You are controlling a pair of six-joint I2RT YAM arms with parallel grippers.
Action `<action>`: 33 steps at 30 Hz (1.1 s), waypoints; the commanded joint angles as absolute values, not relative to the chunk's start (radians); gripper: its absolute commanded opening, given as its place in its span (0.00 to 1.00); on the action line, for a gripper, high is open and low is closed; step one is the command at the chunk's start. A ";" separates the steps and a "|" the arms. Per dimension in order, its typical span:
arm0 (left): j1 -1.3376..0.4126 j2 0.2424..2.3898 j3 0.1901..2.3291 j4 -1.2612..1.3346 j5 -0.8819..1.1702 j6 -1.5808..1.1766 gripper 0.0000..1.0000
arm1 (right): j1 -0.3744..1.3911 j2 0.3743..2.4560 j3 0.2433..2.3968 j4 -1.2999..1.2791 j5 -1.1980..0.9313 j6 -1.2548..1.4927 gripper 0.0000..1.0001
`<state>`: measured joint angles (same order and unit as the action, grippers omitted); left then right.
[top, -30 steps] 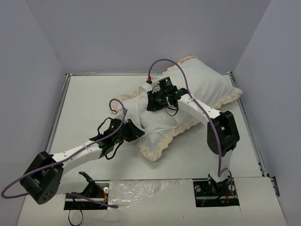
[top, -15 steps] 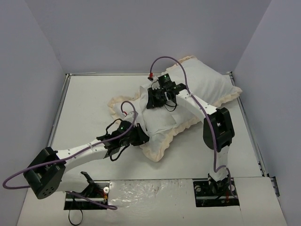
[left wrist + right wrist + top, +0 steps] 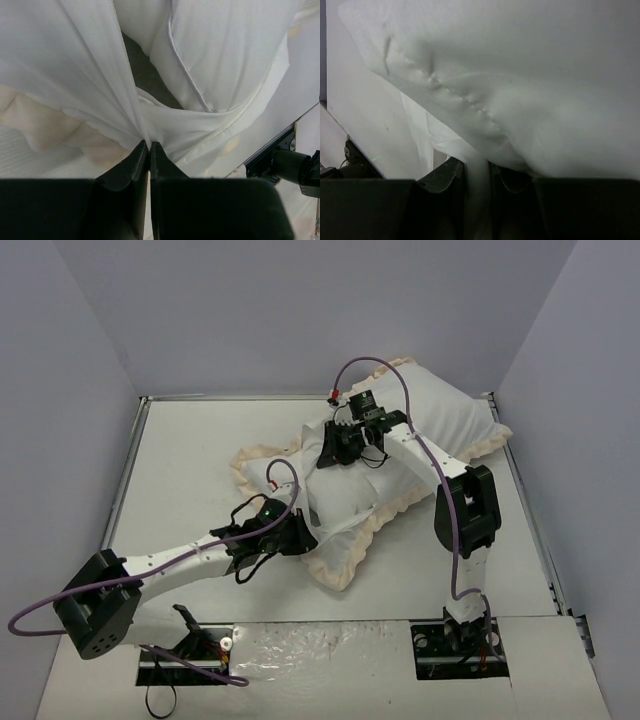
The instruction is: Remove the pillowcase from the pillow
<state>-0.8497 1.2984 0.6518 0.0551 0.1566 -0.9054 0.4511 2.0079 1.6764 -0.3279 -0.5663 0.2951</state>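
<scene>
My left gripper needs to open and take the pillowcase farther outward [image 3: 289,470], because it is stretching the near edge of the pillowcase's opening while the opening's far side still wraps the pillow.
The pillowcase [image 3: 440,425] lies white face up across the table's middle and back right, with its cream frill [image 3: 335,562] round the edge. My left gripper [image 3: 303,536] is at its near left edge, shut on a pinch of white pillowcase fabric [image 3: 120,90] pulled taut. A dark grey gap [image 3: 145,75] shows the opening, with the plump white pillow [image 3: 230,50] beside it. My right gripper [image 3: 333,453] is over the bundle's middle, shut on a fold of thin white fabric [image 3: 477,165] just under the pillow's seamed edge [image 3: 545,75].
The white table [image 3: 190,470] is bounded by metal rails and grey walls on three sides. Purple cables [image 3: 375,365] loop above both arms. The arm bases and a shiny strip [image 3: 320,640] are at the near edge.
My left gripper has moved right along the near edge with its fabric. My right gripper has moved back and right, lifting its fold. The frill at the left has spread out.
</scene>
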 commanded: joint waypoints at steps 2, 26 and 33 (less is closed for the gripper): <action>-0.960 1.289 0.598 -0.276 0.489 -0.873 0.02 | 0.350 2.034 1.756 0.028 -0.379 0.310 0.00; -0.858 1.103 0.577 -0.399 0.210 -1.021 0.02 | 0.288 1.924 1.649 0.025 -0.816 0.201 0.00; -0.605 1.054 0.560 -0.348 0.101 -1.049 0.02 | 0.293 1.704 1.473 -0.101 -0.951 -0.039 0.00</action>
<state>-0.6754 1.0580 0.5919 -0.1520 0.1043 -1.0473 0.3511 1.8420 1.4929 -0.1539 -0.9302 0.1295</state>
